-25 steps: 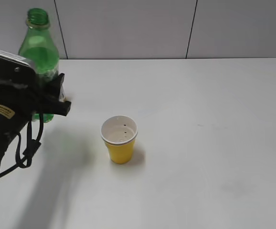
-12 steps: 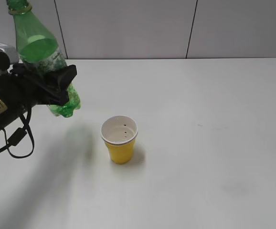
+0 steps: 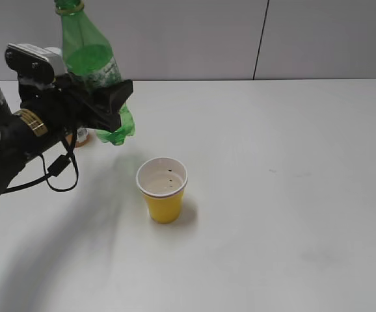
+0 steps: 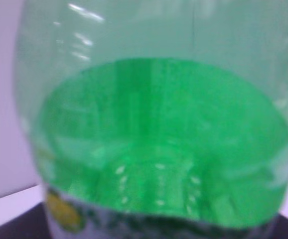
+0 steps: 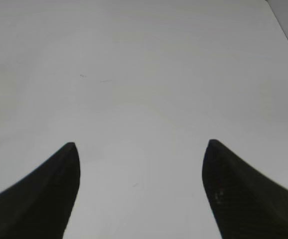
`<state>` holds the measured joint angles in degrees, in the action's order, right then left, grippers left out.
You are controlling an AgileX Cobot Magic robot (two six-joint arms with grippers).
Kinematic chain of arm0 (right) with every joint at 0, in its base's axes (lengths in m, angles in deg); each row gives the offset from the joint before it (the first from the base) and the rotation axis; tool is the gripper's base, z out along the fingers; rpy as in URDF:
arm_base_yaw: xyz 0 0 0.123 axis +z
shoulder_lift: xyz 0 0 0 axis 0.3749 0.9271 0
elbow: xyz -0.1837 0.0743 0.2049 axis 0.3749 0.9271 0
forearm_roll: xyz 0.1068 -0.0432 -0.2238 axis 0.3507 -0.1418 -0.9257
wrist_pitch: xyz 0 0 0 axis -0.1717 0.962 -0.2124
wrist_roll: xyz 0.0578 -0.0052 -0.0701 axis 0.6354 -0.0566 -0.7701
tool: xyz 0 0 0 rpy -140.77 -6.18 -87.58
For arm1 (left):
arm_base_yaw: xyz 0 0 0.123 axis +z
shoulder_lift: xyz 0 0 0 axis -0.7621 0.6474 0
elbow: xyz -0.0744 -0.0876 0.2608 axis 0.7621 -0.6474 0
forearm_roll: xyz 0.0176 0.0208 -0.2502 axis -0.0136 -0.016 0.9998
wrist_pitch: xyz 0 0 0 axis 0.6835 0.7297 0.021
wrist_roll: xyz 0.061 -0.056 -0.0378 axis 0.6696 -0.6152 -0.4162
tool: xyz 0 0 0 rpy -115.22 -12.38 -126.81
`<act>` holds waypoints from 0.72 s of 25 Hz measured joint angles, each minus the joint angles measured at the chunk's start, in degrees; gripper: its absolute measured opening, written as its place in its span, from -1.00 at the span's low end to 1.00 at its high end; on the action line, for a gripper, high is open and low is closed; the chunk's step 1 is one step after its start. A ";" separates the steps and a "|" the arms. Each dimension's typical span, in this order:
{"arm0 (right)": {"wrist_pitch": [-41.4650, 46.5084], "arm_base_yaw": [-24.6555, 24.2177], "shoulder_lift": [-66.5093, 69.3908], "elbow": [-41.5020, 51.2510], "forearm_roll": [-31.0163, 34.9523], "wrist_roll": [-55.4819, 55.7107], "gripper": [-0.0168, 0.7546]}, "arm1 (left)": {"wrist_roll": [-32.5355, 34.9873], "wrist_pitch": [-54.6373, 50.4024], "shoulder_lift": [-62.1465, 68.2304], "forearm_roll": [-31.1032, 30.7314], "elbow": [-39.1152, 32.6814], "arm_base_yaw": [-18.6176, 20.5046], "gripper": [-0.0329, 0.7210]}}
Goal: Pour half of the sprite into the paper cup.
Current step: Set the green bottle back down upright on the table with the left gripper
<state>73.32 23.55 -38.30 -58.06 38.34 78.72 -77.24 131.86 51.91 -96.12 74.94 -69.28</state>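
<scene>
The robot's left gripper needs to set the sprite down on the white table [image 3: 129,160] between the paper cup and the orange-and-white object.
The sprite [image 3: 92,62] is a green transparent bottle with no cap, held in the air at the left of the exterior view, tilted with its neck up and to the left. My left gripper [image 3: 107,104] is shut on its labelled middle. The bottle fills the left wrist view [image 4: 159,129]; the green liquid level shows inside. The paper cup [image 3: 163,190] is yellow with a white inside and stands upright on the table, below and to the right of the bottle's base. My right gripper [image 5: 140,149] is open and empty over bare table; it does not show in the exterior view.
The white table [image 3: 292,195] stretches to the right of the cup. A small orange-and-white object [image 3: 80,136] peeks out behind my left arm. A grey panelled wall [image 3: 194,39] stands behind the table.
My left gripper has lifted the sprite off the table and carried it up and to the right, toward the cup. The bottle went from upright to tilted. The cup has not moved.
</scene>
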 joint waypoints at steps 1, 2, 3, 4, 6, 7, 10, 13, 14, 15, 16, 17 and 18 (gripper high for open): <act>0.00 0.00 0.00 0.00 0.00 0.00 0.53 | 0.00 -0.37 1.00 -0.13 1.07 0.00 0.29; 0.00 0.00 0.00 0.00 0.00 0.00 0.53 | 0.00 -1.23 2.18 -0.13 2.23 0.00 0.29; 0.00 0.00 0.00 0.00 0.00 0.00 0.53 | 0.00 -2.55 3.33 -0.06 3.22 0.00 0.29; 0.00 0.00 0.00 0.00 0.00 0.00 0.53 | 0.00 -3.74 4.47 0.07 4.37 0.00 0.29; 0.00 0.00 0.00 0.00 0.00 0.00 0.53 | -0.04 -5.31 6.32 0.25 6.38 0.00 0.29; 0.00 0.00 0.00 0.00 0.00 0.00 0.53 | -0.04 -5.67 7.10 0.33 7.11 0.06 0.29; 0.00 0.00 0.00 0.00 0.00 0.00 0.53 | -0.04 -5.90 8.47 0.33 8.96 0.06 0.29; 0.00 0.00 0.00 0.00 0.00 0.00 0.53 | -0.04 -5.85 9.58 0.38 9.14 0.06 0.29; 0.00 0.00 0.00 0.00 0.00 0.00 0.53 | -0.04 -5.79 10.04 0.38 9.14 0.01 0.29; 0.00 0.00 0.00 0.00 0.00 0.00 0.53 | -0.04 -5.85 10.42 0.38 9.19 -0.04 0.29; 0.00 0.00 0.00 0.00 0.00 0.00 0.53 | -0.04 -5.85 10.97 0.38 9.18 -0.17 0.29; 0.00 0.00 0.00 0.00 0.00 0.00 0.53 | -0.04 -5.79 11.45 0.38 9.18 -0.22 0.29; 0.00 0.00 0.00 0.00 0.00 0.00 0.53 | -0.04 -5.84 11.97 0.38 9.18 -0.41 0.29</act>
<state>73.32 23.55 -38.30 -58.06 38.34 78.72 -77.28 126.02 63.88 -95.74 84.13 -69.69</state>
